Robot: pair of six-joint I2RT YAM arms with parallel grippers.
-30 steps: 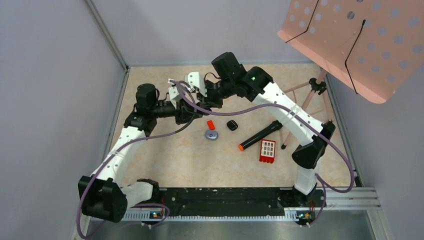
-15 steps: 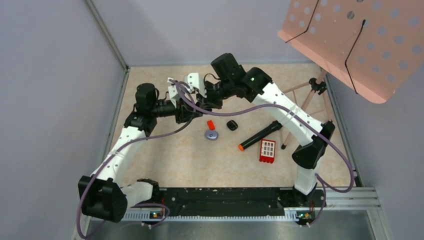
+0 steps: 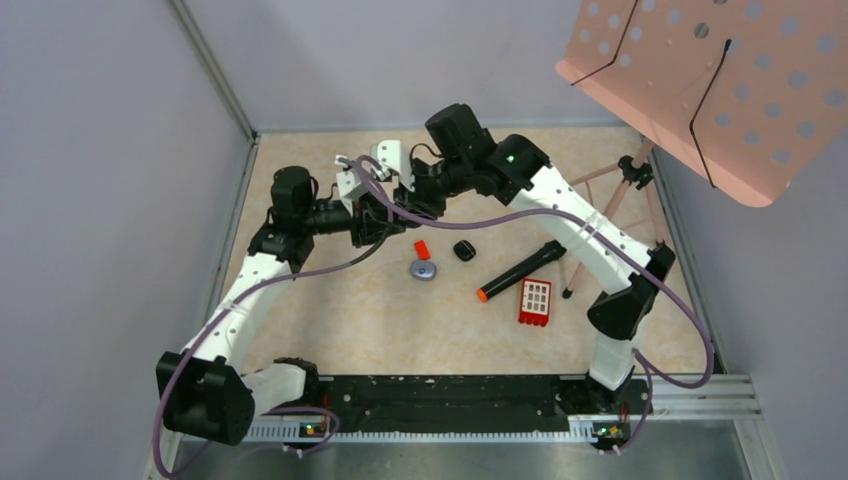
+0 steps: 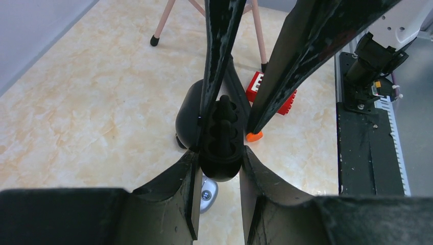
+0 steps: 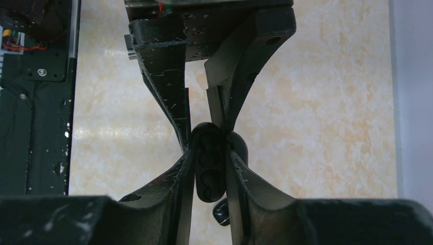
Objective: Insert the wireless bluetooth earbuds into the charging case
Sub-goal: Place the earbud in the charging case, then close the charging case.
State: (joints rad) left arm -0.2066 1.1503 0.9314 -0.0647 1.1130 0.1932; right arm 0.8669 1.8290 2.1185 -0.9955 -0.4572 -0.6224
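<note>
The black charging case will go down from my left gripper onto the bare table (image 3: 380, 262), where I need to let go of it beside the grey round gadget, opposite the long black tube with the orange end.
The black charging case (image 4: 221, 145) is held open above the table between both grippers, its lid (image 4: 187, 118) swung to one side. My left gripper (image 4: 219, 155) is shut on one end of the case. My right gripper (image 5: 209, 155) is shut on the other end of the case (image 5: 208, 168). In the top view the two grippers (image 3: 375, 215) (image 3: 402, 198) meet at the back centre and hide the case. Dark shapes fill the case's two pockets; I cannot tell if they are earbuds. A small glossy black bud-like piece (image 3: 463, 250) lies on the table, also in the right wrist view (image 5: 221, 212).
A grey round gadget (image 3: 424, 270) and a small red piece (image 3: 421, 248) lie near the centre, and a black flashlight with an orange end (image 3: 520, 270) and a red block (image 3: 535, 300) lie right of centre. A pink-legged tripod (image 3: 600, 200) stands at the back right under a pink perforated board (image 3: 720, 80).
The right arm has shifted very slightly to the right. Both grippers stay shut on the case in the same spot.
</note>
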